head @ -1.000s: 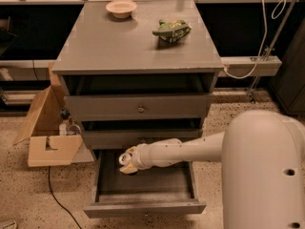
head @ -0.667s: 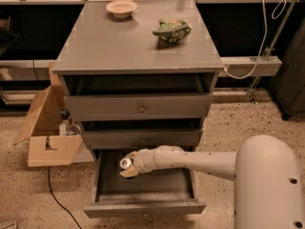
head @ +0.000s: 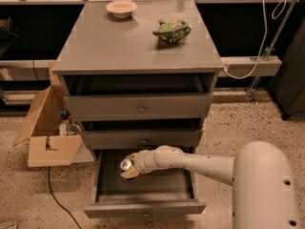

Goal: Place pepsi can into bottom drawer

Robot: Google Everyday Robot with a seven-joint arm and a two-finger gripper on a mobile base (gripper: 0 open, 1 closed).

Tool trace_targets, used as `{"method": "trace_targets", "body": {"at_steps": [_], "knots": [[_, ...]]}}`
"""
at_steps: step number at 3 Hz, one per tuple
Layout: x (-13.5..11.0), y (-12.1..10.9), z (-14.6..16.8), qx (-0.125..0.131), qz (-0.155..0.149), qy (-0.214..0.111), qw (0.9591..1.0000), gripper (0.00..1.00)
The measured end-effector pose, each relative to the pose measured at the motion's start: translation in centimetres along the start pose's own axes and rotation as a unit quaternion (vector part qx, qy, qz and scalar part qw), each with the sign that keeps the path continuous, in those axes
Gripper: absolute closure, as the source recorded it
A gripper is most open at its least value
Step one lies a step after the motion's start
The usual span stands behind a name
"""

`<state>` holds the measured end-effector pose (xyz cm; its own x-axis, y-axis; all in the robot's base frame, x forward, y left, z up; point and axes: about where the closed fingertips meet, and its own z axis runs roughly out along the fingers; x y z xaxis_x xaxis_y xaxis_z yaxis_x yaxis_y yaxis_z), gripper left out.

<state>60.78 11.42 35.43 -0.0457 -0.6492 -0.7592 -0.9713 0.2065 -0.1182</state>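
The robot's gripper needs to let go of the pepsi can on the bottom drawer's inside, off-centre (head: 132, 176) toward the cardboard box.
The bottom drawer (head: 143, 208) of the grey cabinet (head: 119, 46) is pulled open toward me. My gripper (head: 128, 168) reaches in from the right over the drawer's dark inside, toward its back left. It is shut on the pepsi can (head: 126, 164), of which I see mainly the silver top and a bit of dark side. The can is held above the drawer floor, tilted.
A cream bowl (head: 121, 8) and a green snack bag (head: 171, 30) lie on the cabinet top. The two upper drawers (head: 140, 108) stand slightly ajar. An open cardboard box (head: 47, 128) sits on the floor at the left. A cable (head: 57, 199) runs along the floor.
My arm has moved down into the open drawer, carrying the can with it. The drawers have not moved.
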Motion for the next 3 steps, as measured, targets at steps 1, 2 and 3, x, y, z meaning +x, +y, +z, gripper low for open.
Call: {"method": "trace_targets", "body": {"at_steps": [1, 2, 3], "knots": [[3.6, 0.4, 3.8, -0.039, -0.009, -0.012, 0.9991, 1.0], [8.0, -0.3, 7.4, -0.059, -0.001, -0.021, 0.998, 1.0], [10.0, -1.0, 8.7, -0.053, 0.007, -0.025, 0.9982, 1.0]]}}
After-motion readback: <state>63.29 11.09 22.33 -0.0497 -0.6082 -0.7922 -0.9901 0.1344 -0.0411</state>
